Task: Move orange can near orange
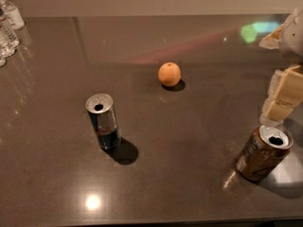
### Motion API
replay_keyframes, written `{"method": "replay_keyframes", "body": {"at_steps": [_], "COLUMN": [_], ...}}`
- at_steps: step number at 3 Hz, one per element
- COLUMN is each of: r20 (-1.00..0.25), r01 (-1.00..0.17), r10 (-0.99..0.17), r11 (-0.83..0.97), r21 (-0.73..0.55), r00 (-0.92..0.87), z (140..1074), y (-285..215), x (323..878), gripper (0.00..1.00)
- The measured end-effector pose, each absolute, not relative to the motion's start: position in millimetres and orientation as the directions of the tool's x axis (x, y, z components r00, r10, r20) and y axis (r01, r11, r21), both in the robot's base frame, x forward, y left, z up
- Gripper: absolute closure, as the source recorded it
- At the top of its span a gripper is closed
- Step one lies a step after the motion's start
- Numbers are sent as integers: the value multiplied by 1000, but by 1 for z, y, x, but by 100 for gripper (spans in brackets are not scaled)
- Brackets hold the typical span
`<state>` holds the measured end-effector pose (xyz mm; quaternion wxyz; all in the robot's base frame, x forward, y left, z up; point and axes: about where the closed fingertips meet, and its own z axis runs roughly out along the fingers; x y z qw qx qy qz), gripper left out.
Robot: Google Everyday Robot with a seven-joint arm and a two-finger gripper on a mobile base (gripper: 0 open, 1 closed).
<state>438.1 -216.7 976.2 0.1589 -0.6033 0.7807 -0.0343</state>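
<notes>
The upper body (268,152) of the orange can, just below its silver top, will be held by my gripper as it closes around it.
The orange can (263,153), brownish-orange with a silver open top and dark curved lines, stands at the right front of the dark table. The orange (169,74), small and round, sits near the table's middle, well to the can's far left. My gripper (280,103) comes in from the right edge, its cream-coloured tip just above and behind the can's top. I cannot tell whether it touches the can.
A slimmer dark blue-and-silver can (102,121) stands left of centre, in front of and to the left of the orange. Clear water bottles (7,25) stand at the far left corner. The table (189,141) has a glossy dark top; its front edge runs along the bottom.
</notes>
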Motion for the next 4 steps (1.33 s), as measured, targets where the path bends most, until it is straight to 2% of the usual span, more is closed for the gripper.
{"method": "replay_keyframes", "body": {"at_steps": [2,4], "r20": [-234,-287], "r01": [-940,-965], "r10": [-954,-955], "r11": [245,141], "r21": [-236,-221], "r00": [-189,-74], "z": [979,976], "y": [-216,-211], "x": [432,403], "gripper": [0,0]}}
